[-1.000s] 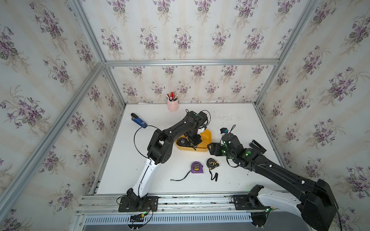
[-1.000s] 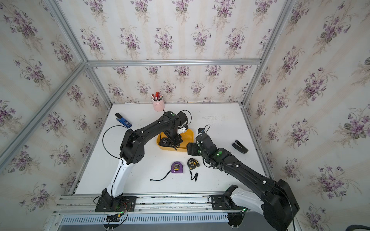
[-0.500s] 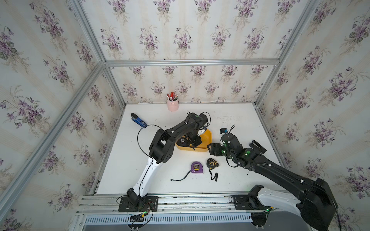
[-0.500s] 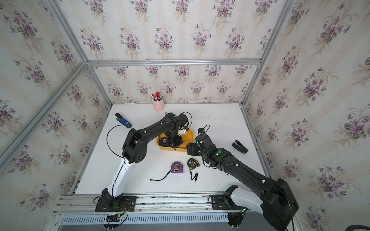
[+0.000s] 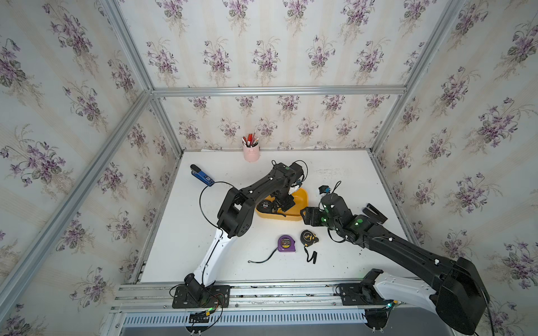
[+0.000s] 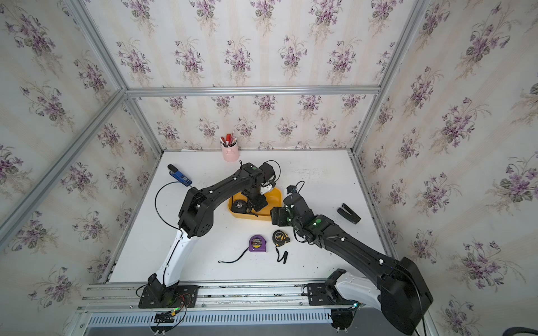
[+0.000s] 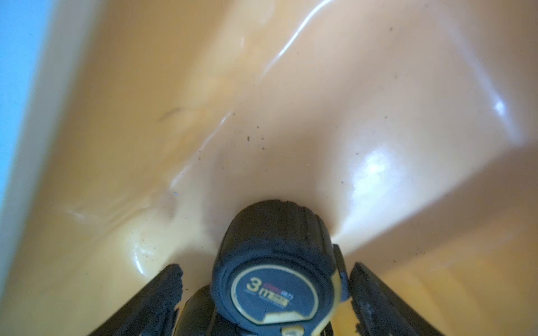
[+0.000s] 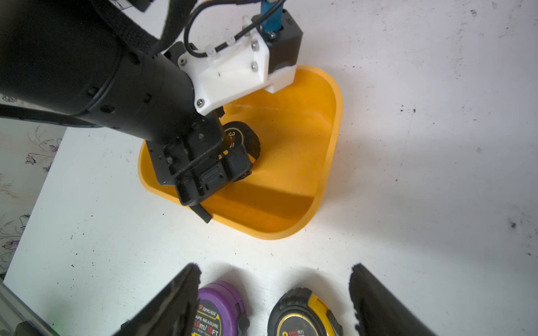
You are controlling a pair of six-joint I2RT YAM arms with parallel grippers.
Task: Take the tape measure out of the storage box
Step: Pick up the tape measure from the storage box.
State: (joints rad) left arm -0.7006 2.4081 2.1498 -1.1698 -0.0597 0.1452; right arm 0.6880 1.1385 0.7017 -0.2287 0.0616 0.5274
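The black tape measure will be lifted over first. Then I will close my right gripper on the flat sides (image 8: 241,141) of the black tape measure between my left gripper's fingers.
The yellow storage box (image 5: 302,195) (image 6: 276,193) stands mid-table. In it a black tape measure marked 3 m (image 7: 276,261) (image 8: 243,136) lies flat, face up, between the fingers of my left gripper (image 7: 266,269) (image 5: 283,203). The jaws are open, with a clear gap on one side and barely any on the other. A second black tape measure marked 5M (image 5: 265,205) (image 6: 240,204) lies in the box beside it. My right gripper (image 8: 275,269) (image 5: 308,215) hangs open by the box's near right corner, holding nothing.
A purple tape measure (image 5: 286,243) (image 8: 218,308) and a black-and-yellow one (image 5: 308,237) (image 8: 302,314) lie on the table in front of the box, straps trailing. A pink pen cup (image 5: 251,151) stands at the back wall, a blue tool (image 5: 202,175) at the left, a black object (image 5: 375,213) at the right.
The left arm's elbow has shifted slightly while its gripper stays down in the box, jaws a little narrower. The right arm has shifted very slightly.
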